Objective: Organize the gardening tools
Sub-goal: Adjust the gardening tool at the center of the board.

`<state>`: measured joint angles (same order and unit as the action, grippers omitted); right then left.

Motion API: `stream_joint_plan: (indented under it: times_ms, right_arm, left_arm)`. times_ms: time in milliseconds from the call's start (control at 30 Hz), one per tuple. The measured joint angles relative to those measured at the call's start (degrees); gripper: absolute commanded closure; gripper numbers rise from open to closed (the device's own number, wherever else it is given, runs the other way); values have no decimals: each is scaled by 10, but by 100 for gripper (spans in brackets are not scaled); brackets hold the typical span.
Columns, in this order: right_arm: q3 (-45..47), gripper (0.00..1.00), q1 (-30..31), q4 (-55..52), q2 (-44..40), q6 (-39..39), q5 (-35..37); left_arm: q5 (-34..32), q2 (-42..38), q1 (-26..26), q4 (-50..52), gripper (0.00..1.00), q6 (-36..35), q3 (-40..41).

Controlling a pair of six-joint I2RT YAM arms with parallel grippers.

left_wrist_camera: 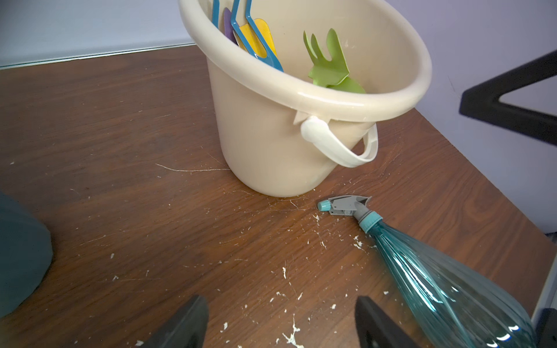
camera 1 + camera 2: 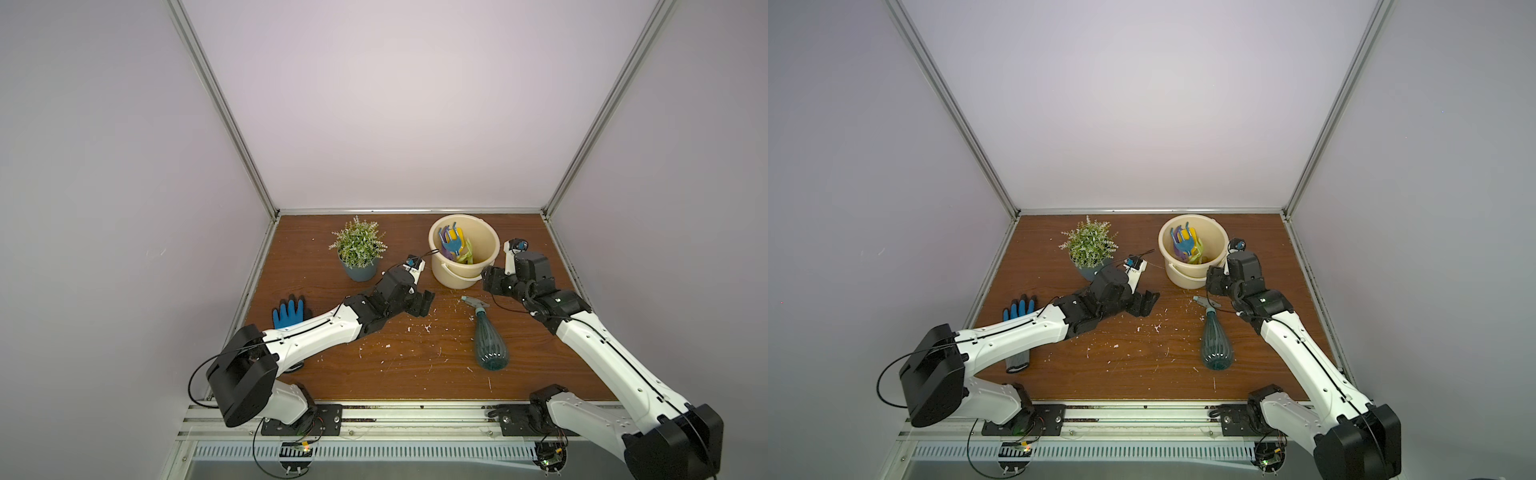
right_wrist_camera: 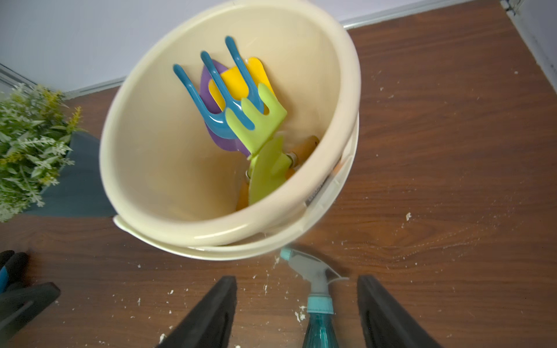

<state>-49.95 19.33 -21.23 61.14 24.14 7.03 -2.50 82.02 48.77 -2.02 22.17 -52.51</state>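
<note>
My right gripper is to go to the teal spray bottle next and close on the bottle's neck [image 2: 480, 310] [image 3: 320, 302], just below its grey spray head.
Several gardening tools stand in the cream bucket [image 2: 451, 276] [image 2: 1183, 276]: a blue fork [image 2: 451, 241] [image 3: 223, 99], a lime fork [image 1: 327, 64] [image 3: 262, 120], and purple and yellow blades behind them. The teal ribbed spray bottle [image 2: 490, 345] [image 2: 1216, 345] [image 1: 437, 280] lies on the table, its nozzle toward the bucket. My right gripper [image 2: 487, 282] [image 3: 297, 280] is open beside the bucket's near side, with the bottle's neck [image 3: 319, 307] well below its fingers, untouched. My left gripper [image 2: 424, 303] [image 1: 280, 299] is open over bare table, left of the bottle.
A potted plant [image 2: 357, 249] stands at the back left, close to my left wrist. A blue glove [image 2: 289, 313] lies partly under the left arm. White specks litter the brown table [image 2: 415, 365]. Walls close in the back and both sides.
</note>
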Motion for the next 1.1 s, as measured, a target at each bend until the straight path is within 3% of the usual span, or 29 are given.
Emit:
stream_joint_plan:
  times_ms: [500,1100]
  right_arm:
    - [85,31,-36,15,76,27,-79]
    - [91,41,-37,47,200,22,-120]
  left_arm:
    - [3,-3,0,-7,22,2,10]
    - [-4,-10,0,-8,23,4,19]
